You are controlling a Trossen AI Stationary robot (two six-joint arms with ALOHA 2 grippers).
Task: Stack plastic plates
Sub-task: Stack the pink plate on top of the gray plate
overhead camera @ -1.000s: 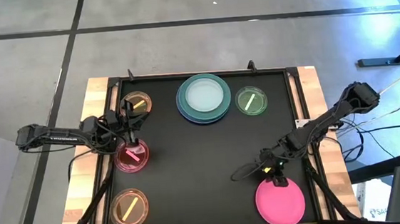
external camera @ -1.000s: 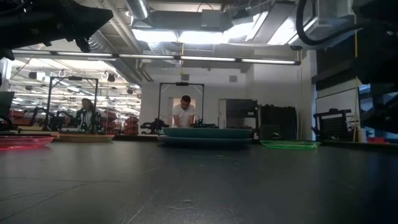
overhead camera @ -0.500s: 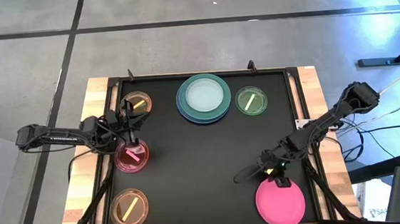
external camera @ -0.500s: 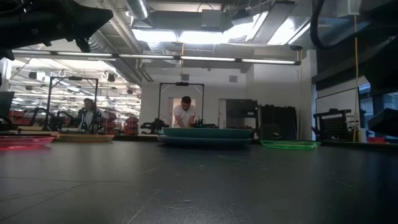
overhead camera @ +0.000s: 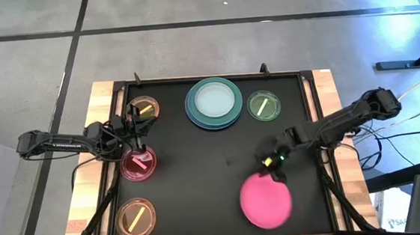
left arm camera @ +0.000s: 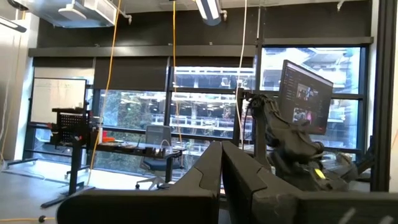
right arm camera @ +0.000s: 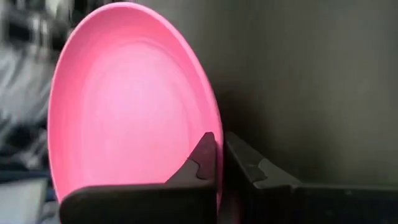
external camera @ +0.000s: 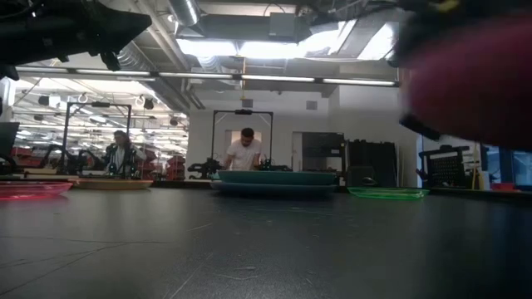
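Observation:
My right gripper should set the pink plate, which hangs well above the table now, down and let go of it on the pale plate that sits on top of the teal and blue stack (overhead camera: pixel 214 103).
My right gripper (overhead camera: pixel 278 175) is shut on a large pink plate (overhead camera: pixel 265 201), which hangs over the near right part of the black table (overhead camera: pixel 200 178); the low view shows that plate (external camera: pixel 474 83) blurred and well above the table. A stack of large teal and blue plates (overhead camera: pixel 213 102) rests at the far middle. Small translucent plates lie flat: green (overhead camera: pixel 263 106), orange (overhead camera: pixel 144 108), red (overhead camera: pixel 138 164) and a second orange (overhead camera: pixel 135 218). My left gripper (overhead camera: pixel 138 148) is shut with nothing between its fingers (left arm camera: pixel 217 171), above the red plate. My right gripper pinches the pink plate's rim (right arm camera: pixel 217 163) between its two fingers, one finger (right arm camera: pixel 202 160) on the plate's inner face and the other (right arm camera: pixel 249 167) on its underside. The fingers come from the table's far right side. The plate is lifted clear and tilted.
A raised rim (overhead camera: pixel 314 124) runs round the black table, with wooden borders (overhead camera: pixel 87 172) at the left and right. Beyond the table's far edge, people (external camera: pixel 245 152) stand in the room. Bare table lies between the stack and the near edge.
My right gripper has shut on the pink plate's rim, lifted it clear of the table's near right corner and carried it toward the table's left edge. The plate, flat on the table before, now hangs tilted in the air.

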